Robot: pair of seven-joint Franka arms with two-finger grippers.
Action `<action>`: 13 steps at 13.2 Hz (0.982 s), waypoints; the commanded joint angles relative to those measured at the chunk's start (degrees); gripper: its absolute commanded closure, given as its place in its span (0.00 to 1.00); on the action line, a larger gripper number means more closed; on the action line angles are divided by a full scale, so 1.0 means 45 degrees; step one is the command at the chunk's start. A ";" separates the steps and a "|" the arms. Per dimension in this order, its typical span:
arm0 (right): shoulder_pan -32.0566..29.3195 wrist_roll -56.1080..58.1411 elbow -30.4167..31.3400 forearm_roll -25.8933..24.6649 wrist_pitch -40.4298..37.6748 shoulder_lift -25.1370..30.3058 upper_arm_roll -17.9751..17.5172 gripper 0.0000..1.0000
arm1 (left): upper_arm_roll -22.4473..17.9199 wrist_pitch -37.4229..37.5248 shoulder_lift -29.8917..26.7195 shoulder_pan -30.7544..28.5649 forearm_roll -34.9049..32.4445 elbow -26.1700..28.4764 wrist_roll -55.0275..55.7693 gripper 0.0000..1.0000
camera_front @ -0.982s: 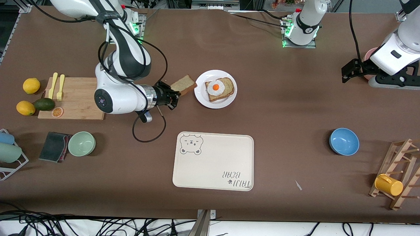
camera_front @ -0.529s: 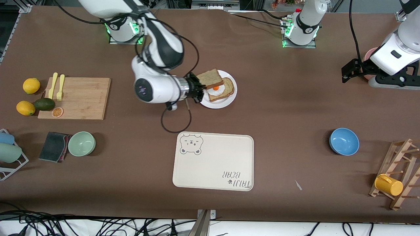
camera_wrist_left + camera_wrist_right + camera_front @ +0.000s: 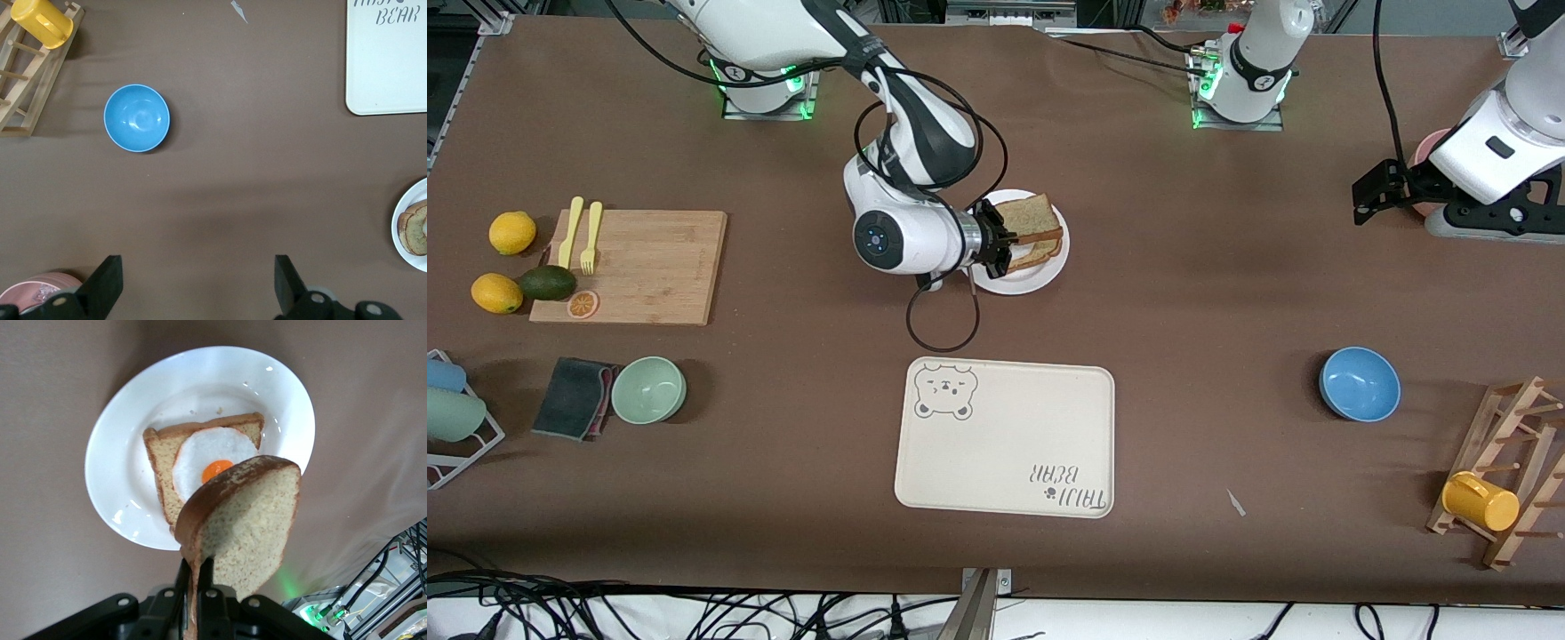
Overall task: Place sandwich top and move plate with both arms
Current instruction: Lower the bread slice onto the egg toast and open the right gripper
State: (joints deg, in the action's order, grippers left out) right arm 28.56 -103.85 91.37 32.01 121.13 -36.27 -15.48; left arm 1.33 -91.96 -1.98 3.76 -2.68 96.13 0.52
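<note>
Next, my right gripper releases the top of the sandwich, now hanging just over the plate, so that it lies flat over the egg-topped slice (image 3: 1013, 235) (image 3: 217, 465) on the white plate.
The sandwich top (image 3: 1027, 216), a tan slice with a brown crust, hangs edge-gripped in my shut right gripper (image 3: 999, 244) just over the white plate (image 3: 1034, 283). In the right wrist view the sandwich top (image 3: 247, 520) sits tilted over the egg-topped slice (image 3: 213, 457) lying on the plate (image 3: 113, 453), with the right gripper (image 3: 195, 587) pinching its crust. The egg slice (image 3: 1045, 253) is mostly covered in the front view. My left gripper (image 3: 1374, 191) waits open over bare table at the left arm's end; its fingers (image 3: 107, 283) hold nothing.
A cream bear tray (image 3: 1005, 440) lies nearer the front camera than the plate. A blue bowl (image 3: 1359, 383) and a wooden rack with a yellow cup (image 3: 1480, 500) stand toward the left arm's end. A cutting board (image 3: 636, 267), fruit and a green bowl (image 3: 648, 389) sit toward the right arm's end.
My right arm has carried the sandwich top from beside the plate to over the egg slice, covering the egg in the front view. The left arm has not moved.
</note>
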 commanded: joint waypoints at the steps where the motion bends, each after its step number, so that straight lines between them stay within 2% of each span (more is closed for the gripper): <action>1: 0.0408 -0.0920 -0.0031 0.0056 0.0054 0.0014 0.0042 1.00 | -0.0042 0.0143 -0.0048 0.0023 0.0224 -0.0054 0.0061 0.00; 4: 0.0333 -0.0926 0.0106 -0.0003 -0.0005 0.0014 0.0139 1.00 | -0.0042 0.0143 -0.0048 0.0023 0.0224 -0.0054 0.0061 0.00; 7: 0.0313 -0.0497 0.0262 -0.0784 -0.0043 0.0014 0.0198 1.00 | -0.0042 0.0143 -0.0048 0.0023 0.0224 -0.0054 0.0061 0.00; 13: 0.0274 -0.0069 0.0223 -0.0921 0.0191 -0.0357 0.0198 1.00 | -0.0042 0.0143 -0.0048 0.0023 0.0224 -0.0054 0.0061 0.00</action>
State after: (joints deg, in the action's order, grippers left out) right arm 30.09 -105.73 92.44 28.57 121.26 -37.51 -14.32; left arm 1.33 -91.96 -1.98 3.76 -2.68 96.13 0.52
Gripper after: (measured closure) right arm 0.938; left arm 0.000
